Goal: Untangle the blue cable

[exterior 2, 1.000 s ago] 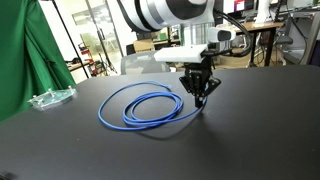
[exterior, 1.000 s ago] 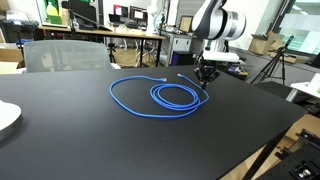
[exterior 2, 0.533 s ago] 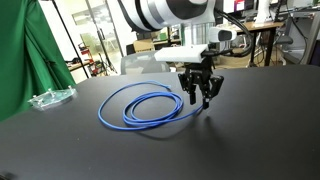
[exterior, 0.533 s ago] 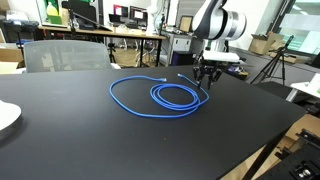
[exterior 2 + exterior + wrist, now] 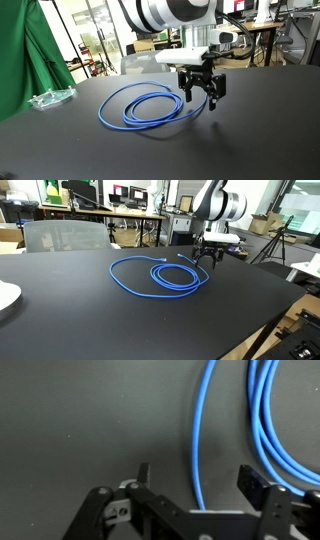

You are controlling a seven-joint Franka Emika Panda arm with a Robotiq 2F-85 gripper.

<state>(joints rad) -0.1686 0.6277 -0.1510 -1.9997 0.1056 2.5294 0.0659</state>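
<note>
My gripper will pinch that loose part of the cable [image 5: 197,435] and lift it high before pulling it away, as the blue cable's outer part still winds round the overlapping loops.
The blue cable [image 5: 160,276] lies in loose loops on the black table [image 5: 100,320], also seen as overlapping rings in an exterior view [image 5: 140,106]. My gripper [image 5: 200,97] hangs just above the loops' end, fingers spread wide and holding nothing; it shows the same way in an exterior view [image 5: 207,260]. In the wrist view one strand of the blue cable [image 5: 197,430] runs down between the open fingers [image 5: 251,483] of the gripper [image 5: 196,480], flat on the table and not pinched. More strands [image 5: 270,415] curve past on the right.
A grey chair [image 5: 60,235] stands behind the table. A clear plastic item [image 5: 50,97] lies near a green cloth [image 5: 25,50]. A white plate edge [image 5: 6,298] sits at the table's side. Desks with monitors fill the background.
The gripper has gone from shut to wide open and stayed at about the same height above the cable. The cable strand it pinched now lies free on the table.
</note>
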